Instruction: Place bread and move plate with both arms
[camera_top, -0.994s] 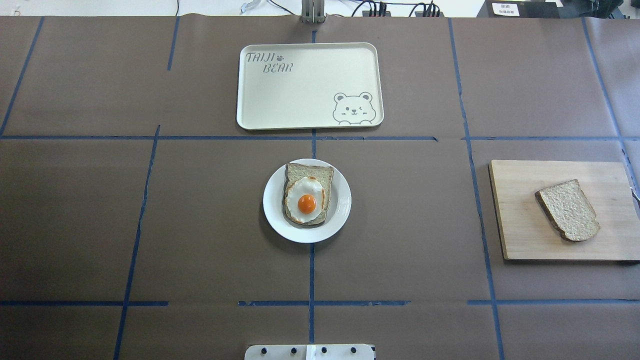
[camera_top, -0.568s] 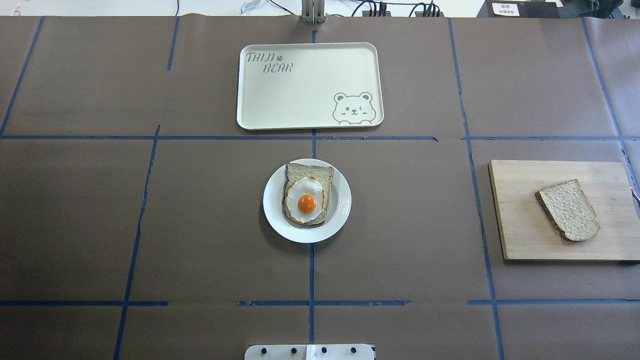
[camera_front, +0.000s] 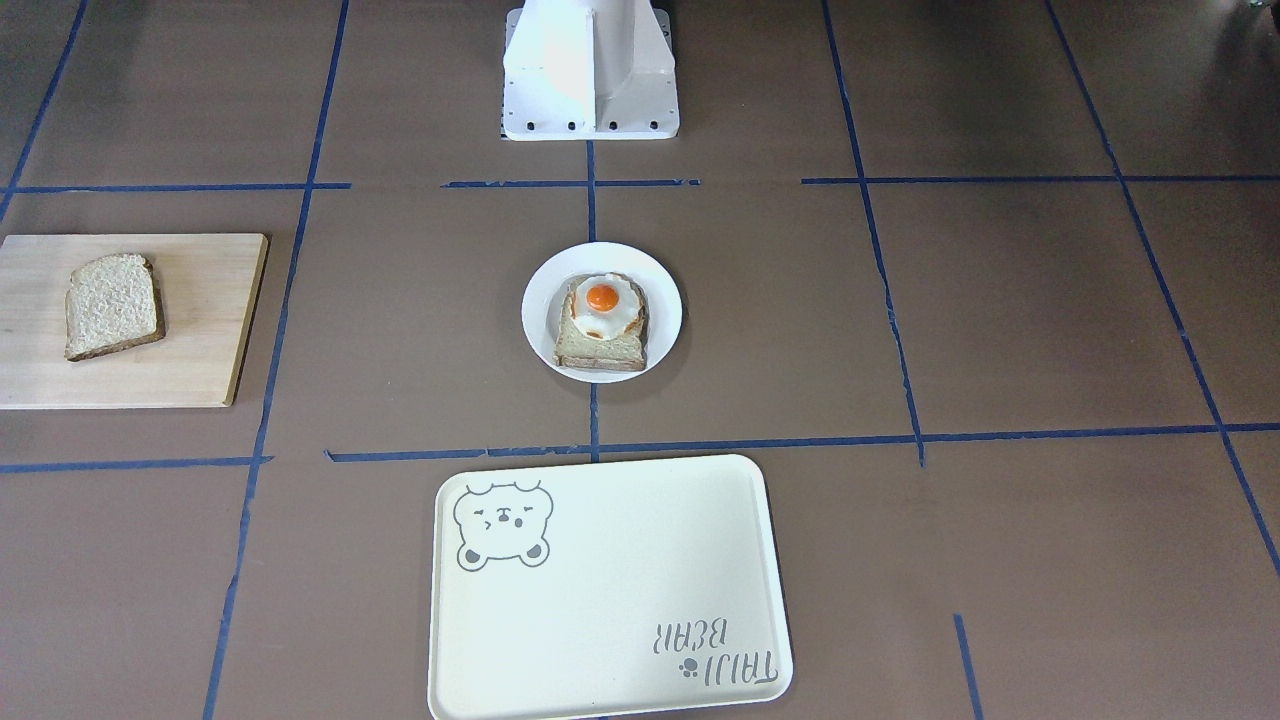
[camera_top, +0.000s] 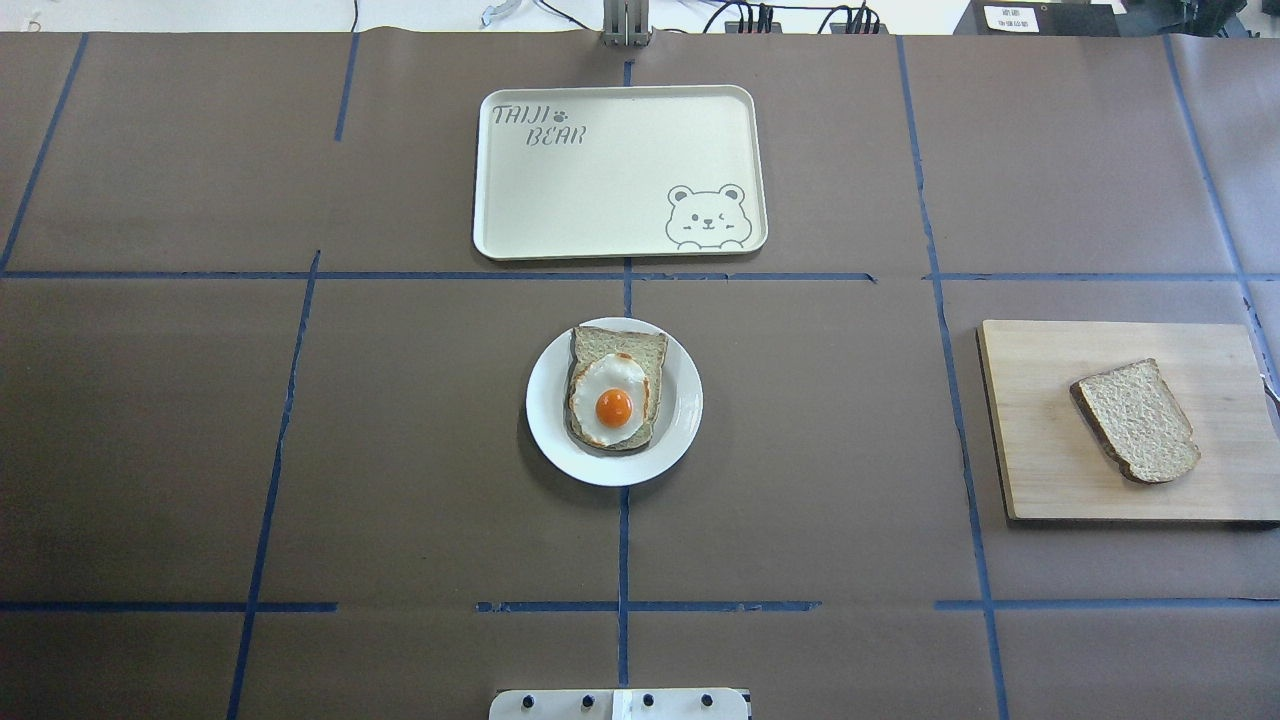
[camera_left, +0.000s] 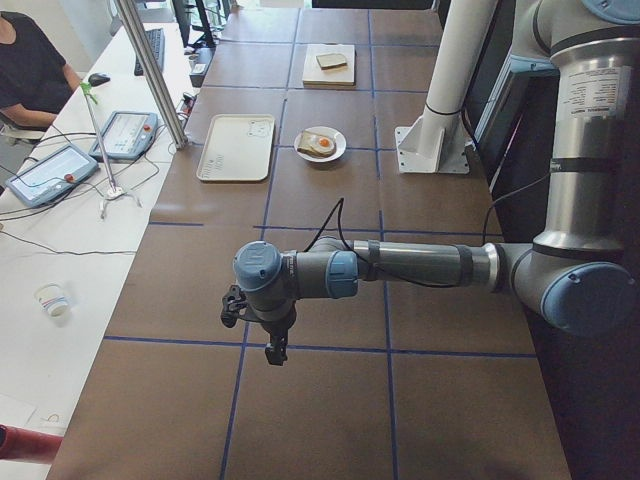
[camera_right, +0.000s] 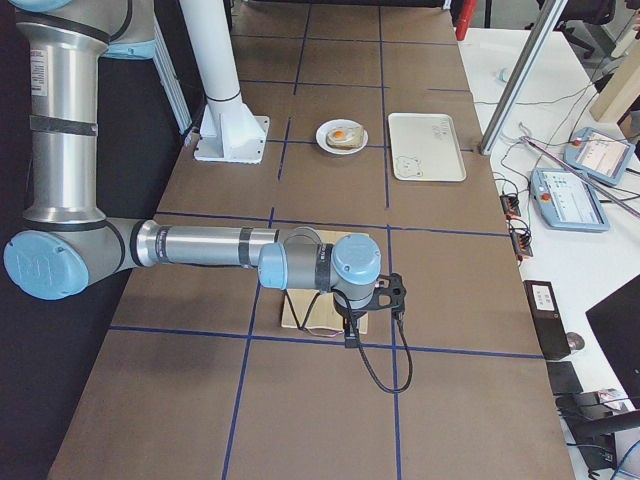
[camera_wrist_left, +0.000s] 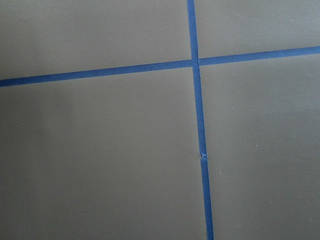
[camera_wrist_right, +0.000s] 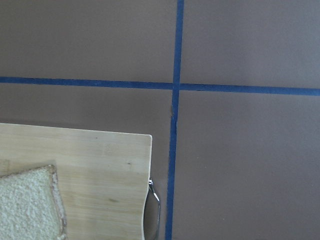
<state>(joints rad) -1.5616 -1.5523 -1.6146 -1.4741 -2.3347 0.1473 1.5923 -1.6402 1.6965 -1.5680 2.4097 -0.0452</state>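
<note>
I should bring my right gripper to close on the edge of the plain bread slice (camera_front: 70, 305) (camera_wrist_right: 59, 207), the one that faces the metal handle of the cutting board.
The plain bread slice (camera_top: 1138, 420) lies on a wooden cutting board (camera_top: 1040, 450) at the table's right; it also shows in the front view (camera_front: 112, 304) and, at its corner, in the right wrist view (camera_wrist_right: 27, 205). The white plate (camera_top: 545, 410) sits at the table's centre and bears another slice topped with a fried egg (camera_top: 613, 400). My left gripper (camera_left: 272, 350) hangs over bare table far to the left. My right gripper (camera_right: 350, 340) hangs beside the board's outer end. Both show only in the side views, so I cannot tell whether they are open or shut.
A cream bear tray (camera_top: 620, 170) lies beyond the plate, across a blue tape line. The white pedestal (camera_front: 590, 70) stands at the robot's side. A metal handle (camera_wrist_right: 155, 210) sticks out at the board's end. Operators' desks flank the table's far side.
</note>
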